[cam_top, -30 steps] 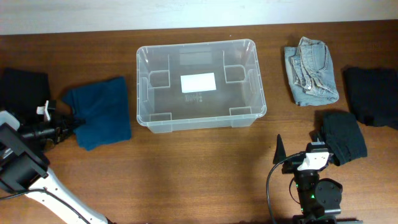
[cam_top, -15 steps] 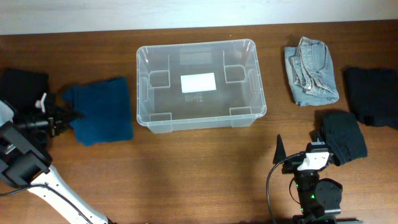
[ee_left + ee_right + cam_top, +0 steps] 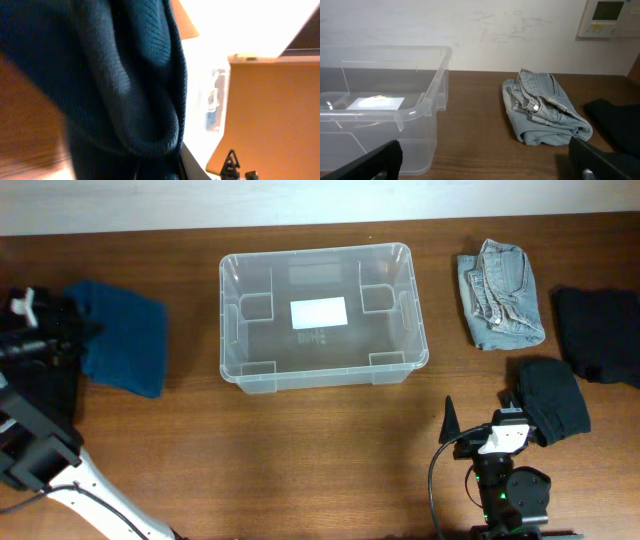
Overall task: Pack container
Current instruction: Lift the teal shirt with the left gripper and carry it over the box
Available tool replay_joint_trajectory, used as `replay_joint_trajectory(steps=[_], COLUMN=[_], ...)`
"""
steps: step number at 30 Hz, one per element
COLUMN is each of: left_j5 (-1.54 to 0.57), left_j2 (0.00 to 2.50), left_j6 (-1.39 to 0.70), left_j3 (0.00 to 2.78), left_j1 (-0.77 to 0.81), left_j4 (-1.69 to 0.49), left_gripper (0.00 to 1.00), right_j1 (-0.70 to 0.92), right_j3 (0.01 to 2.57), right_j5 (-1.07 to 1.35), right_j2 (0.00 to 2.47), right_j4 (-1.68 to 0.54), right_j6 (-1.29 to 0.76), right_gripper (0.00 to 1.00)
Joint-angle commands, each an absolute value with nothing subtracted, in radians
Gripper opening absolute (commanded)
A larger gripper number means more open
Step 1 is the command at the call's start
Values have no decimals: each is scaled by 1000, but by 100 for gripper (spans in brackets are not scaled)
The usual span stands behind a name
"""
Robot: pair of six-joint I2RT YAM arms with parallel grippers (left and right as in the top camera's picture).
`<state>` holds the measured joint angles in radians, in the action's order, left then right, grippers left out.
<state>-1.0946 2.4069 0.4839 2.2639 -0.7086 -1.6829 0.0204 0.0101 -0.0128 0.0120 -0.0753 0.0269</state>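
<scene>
I should release the dark teal cloth from my left gripper inside the clear bin, at the end (image 3: 369,309) nearest the light-blue jeans.
The container (image 3: 230,330) is a clear plastic bin with a white label on its base, at the table's middle back; it also shows in the right wrist view (image 3: 420,107), empty. My left gripper (image 3: 70,340) is shut on a dark teal knit cloth (image 3: 125,345) at the far left and holds it lifted; the cloth covers much of the left half of the left wrist view (image 3: 110,90), and the fingertips show at the view's bottom edge. My right gripper (image 3: 485,425) is open and empty near the front right, its fingertips at the right wrist view's lower corners (image 3: 485,160).
Folded light-blue jeans (image 3: 500,295) lie right of the bin, also in the right wrist view (image 3: 545,112). A black garment (image 3: 555,400) lies beside my right gripper, another (image 3: 600,335) at the right edge. A black cloth (image 3: 30,380) lies at the far left.
My left gripper has pulled the teal cloth leftward and upward, away from the bin, lifting it off the table. The right arm has not moved.
</scene>
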Motion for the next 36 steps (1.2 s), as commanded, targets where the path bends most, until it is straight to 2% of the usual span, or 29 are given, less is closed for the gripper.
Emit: replay_joint_trajectory(steps=[1, 9, 16, 24, 29, 31, 33, 36], left_j5=[-1302, -1356, -1505, -1501, -1489, -1427, -1257, -969], left_j2=[2258, 2078, 1943, 1892, 1898, 1898, 1898, 1898], left_j6=[471, 456, 458, 457, 387, 264, 82, -74], left_j3=[2306, 2310, 2310, 2309, 2309, 2309, 2309, 2309], left_j1=[-700, -654, -531, -234, -35, 27, 86, 149], left_j4=[-1687, -1688, -1683, -1600, -1438, -1322, -1206, -1120], left_gripper=[1, 1, 1, 1, 1, 0, 1, 1], right_j1=[27, 27, 27, 27, 27, 27, 27, 27], right_j3=[6, 6, 6, 6, 6, 6, 6, 6], right_j5=[-11, -11, -11, -11, -11, -11, -11, -11], right_j2=[4, 4, 4, 4, 4, 4, 4, 4], right_j4=[-82, -82, -82, -82, -82, -82, -82, -82], right_j6=[26, 26, 26, 26, 26, 26, 26, 26], right_gripper=[98, 98, 98, 98, 98, 98, 98, 98])
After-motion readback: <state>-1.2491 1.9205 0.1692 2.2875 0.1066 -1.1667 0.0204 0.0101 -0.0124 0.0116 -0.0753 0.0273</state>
